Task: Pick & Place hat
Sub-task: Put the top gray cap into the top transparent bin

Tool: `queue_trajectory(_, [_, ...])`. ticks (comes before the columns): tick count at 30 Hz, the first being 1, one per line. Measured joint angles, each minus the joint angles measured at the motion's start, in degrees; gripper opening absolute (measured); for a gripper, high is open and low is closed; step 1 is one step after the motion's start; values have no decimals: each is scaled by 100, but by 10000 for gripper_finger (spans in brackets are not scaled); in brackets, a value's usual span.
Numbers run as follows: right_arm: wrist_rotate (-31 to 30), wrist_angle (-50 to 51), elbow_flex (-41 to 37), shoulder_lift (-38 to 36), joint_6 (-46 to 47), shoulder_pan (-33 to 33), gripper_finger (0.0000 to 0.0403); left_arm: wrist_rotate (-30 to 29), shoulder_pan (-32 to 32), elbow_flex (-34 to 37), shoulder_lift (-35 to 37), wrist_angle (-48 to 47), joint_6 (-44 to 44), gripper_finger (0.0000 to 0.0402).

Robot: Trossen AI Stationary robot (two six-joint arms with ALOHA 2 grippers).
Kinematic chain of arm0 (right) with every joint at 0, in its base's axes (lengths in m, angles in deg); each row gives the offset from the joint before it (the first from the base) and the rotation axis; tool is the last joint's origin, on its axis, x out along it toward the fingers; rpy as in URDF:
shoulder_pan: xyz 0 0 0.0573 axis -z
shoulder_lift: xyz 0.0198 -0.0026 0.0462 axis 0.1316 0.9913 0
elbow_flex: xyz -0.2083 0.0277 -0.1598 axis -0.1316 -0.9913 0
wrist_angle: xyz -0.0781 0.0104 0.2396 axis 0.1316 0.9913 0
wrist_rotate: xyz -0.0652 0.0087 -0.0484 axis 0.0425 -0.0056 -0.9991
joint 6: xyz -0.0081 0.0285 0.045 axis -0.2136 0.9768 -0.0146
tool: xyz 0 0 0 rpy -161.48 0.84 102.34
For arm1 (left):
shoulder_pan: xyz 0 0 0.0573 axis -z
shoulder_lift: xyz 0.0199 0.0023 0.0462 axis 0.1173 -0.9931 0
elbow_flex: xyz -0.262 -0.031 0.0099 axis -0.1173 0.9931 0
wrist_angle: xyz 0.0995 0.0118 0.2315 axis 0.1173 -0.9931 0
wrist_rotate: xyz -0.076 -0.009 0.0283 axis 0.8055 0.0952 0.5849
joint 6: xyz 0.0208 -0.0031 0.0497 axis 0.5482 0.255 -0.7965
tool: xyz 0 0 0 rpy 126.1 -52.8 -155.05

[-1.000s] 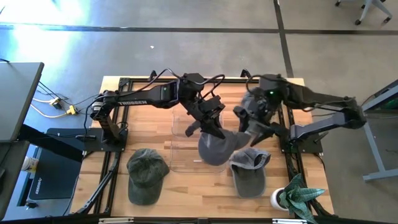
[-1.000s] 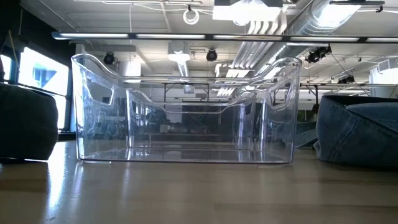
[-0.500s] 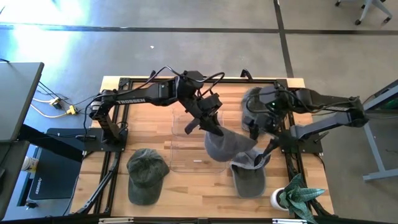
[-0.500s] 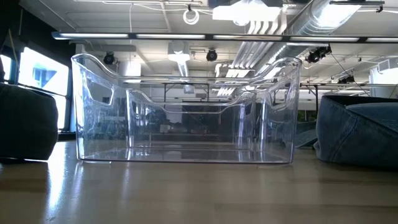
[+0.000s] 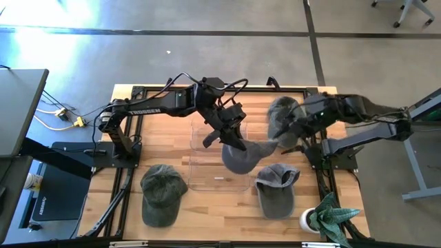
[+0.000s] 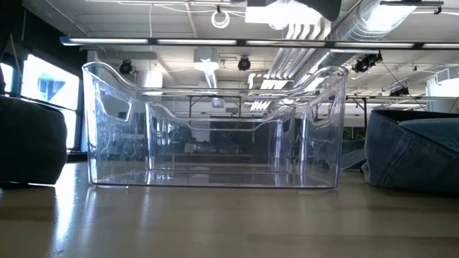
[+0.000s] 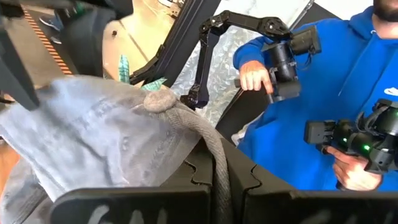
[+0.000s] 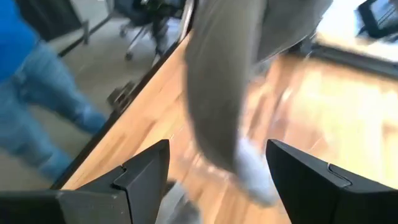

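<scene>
The grey hat is hanging at a slant by one edge from the left gripper, so the right gripper will pinch the hat's loose end [image 5: 269, 147] and straighten it before it is placed.
My left gripper [image 5: 233, 140] is shut on a grey hat [image 5: 241, 157], which hangs above the right part of the clear bin [image 5: 210, 162]. The hat's crown, with its top button [image 7: 160, 99], covers the left part of the left wrist view. My right gripper [image 5: 289, 134] stands open to the right of this hat, with nothing between its fingers [image 8: 217, 180]. In its wrist view a blurred grey hat [image 8: 230, 81] shows ahead of the fingers. A second grey hat [image 5: 279, 112] lies at the table's far right. My left gripper pinches the grey hat's thick seamed edge [image 7: 217, 177] between its two fingers. It comes from the table's left, nearly level. The crown hangs beyond and below the fingers, lifted clear over the bin.
A green hat [image 5: 163, 193] lies on the table near left of the bin, and a blue-grey hat [image 5: 275, 191] near right. A potted plant [image 5: 329, 217] stands at the near right corner. A person in a blue hoodie [image 7: 323, 93] is beyond the table's near side.
My right gripper has drawn back from the held hat toward the table's right edge and has turned about its wrist, staying open. The grey hat has swung a little under my left gripper.
</scene>
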Motion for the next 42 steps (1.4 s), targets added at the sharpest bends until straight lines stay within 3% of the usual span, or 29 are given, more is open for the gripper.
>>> queue_trajectory(4, [79,-541,-47,169,50,262,263,-7,2,0,0,-13,0,0])
queue_trajectory(6, [404,-708,-138,326,51,390,263,-15,0,0,0,-13,0,0])
queue_trajectory(15, [3000,-1390,-386,965,701,574,257,-40,0,0,0,-33,-61,0])
queue_trajectory(18, [3568,-1387,-386,926,1019,525,227,-153,0,0,0,-177,-277,0])
queue_trajectory(22, [4068,-1406,-386,810,1405,521,152,-248,0,0,0,-308,-446,0])
queue_trajectory(27, [4405,-1494,-383,761,1660,528,36,-264,6,0,0,-310,-497,0])
queue_trajectory(29, [4551,-1575,-383,763,1740,528,10,-275,7,0,0,-308,-549,0])
queue_trajectory(35, [4991,-1828,-383,763,2121,530,29,-315,9,0,-2,-304,-627,0])
queue_trajectory(40, [4054,-1826,-383,768,2808,511,28,-273,0,0,-2,-336,-669,0])
queue_trajectory(42, [3938,-1839,-383,805,2967,553,40,-273,0,0,-2,-337,-669,0])
